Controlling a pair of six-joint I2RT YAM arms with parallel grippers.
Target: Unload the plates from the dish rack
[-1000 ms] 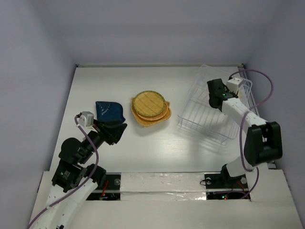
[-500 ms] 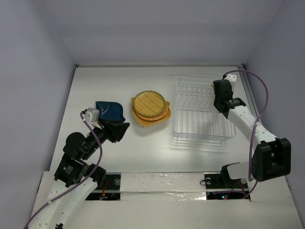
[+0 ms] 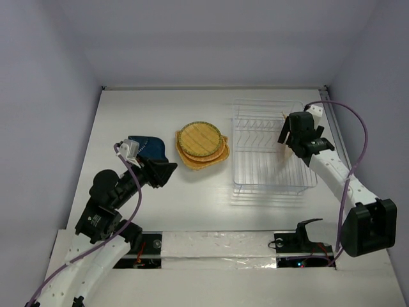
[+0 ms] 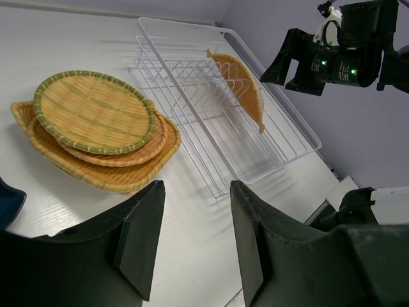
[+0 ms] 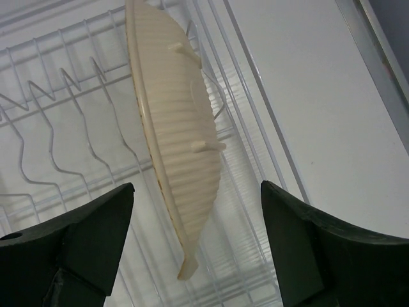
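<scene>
The pointed end of the tan plate is nearest my open fingers. My right gripper needs to move farther outward and pinch the plate's long edge (image 5: 143, 96) before it lifts.
The clear wire dish rack (image 3: 255, 185) lies flat on the table at the right. One pointed-oval tan plate (image 5: 179, 147) stands on edge in its slots, also seen as a plate (image 4: 239, 86) in the left wrist view. My right gripper (image 5: 198, 187) hangs over that plate, open, one finger on each side and neither touching it. From above, the right gripper (image 3: 295, 134) covers most of the plate. A stack of plates (image 3: 202, 146) lies on the table left of the rack. My left gripper (image 4: 196, 187) is open and empty, low near the stack.
A dark blue rounded object (image 3: 146, 147) lies just behind my left gripper (image 3: 163, 171). The enclosure's right wall runs close along the rack's far side. The right arm's purple cable loops above the table's right edge.
The rack, tilted up a second ago, now lies flat. My right gripper has opened and moved over the standing plate. The left gripper has crept slightly toward the stack.
</scene>
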